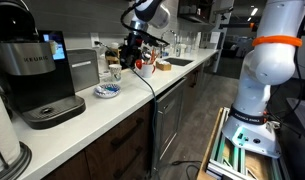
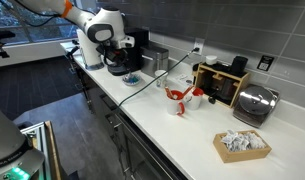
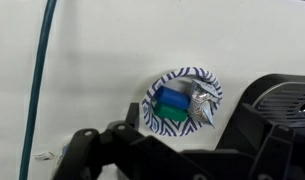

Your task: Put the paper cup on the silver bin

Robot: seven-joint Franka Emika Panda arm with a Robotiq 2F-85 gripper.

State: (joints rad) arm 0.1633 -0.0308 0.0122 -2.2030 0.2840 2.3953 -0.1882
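The paper cup's rim (image 1: pixel 116 66) is beyond the blue-and-white dish. I need to move my gripper there next and close it on that rim.
The paper cup (image 1: pixel 114 71) is a small whitish cup standing on the white counter, between the silver bin (image 1: pixel 84 68) and my gripper. The bin stands upright next to the coffee machine and also shows in an exterior view (image 2: pixel 155 62). My gripper (image 1: pixel 132 58) hangs above the counter, just beside the cup and above a blue-and-white dish (image 1: pixel 107 91). In the wrist view the gripper (image 3: pixel 167 140) looks open and empty, with the dish (image 3: pixel 152 108) below it. The cup is out of the wrist view.
A black-and-silver coffee machine (image 1: pixel 37 75) stands at the near end of the counter. A cable (image 3: pixel 37 90) runs across the counter. Further along are a red-and-white item (image 2: pixel 182 97), a brown box (image 2: pixel 222 85), a jar (image 2: pixel 254 105) and a cardboard tray (image 2: pixel 242 146).
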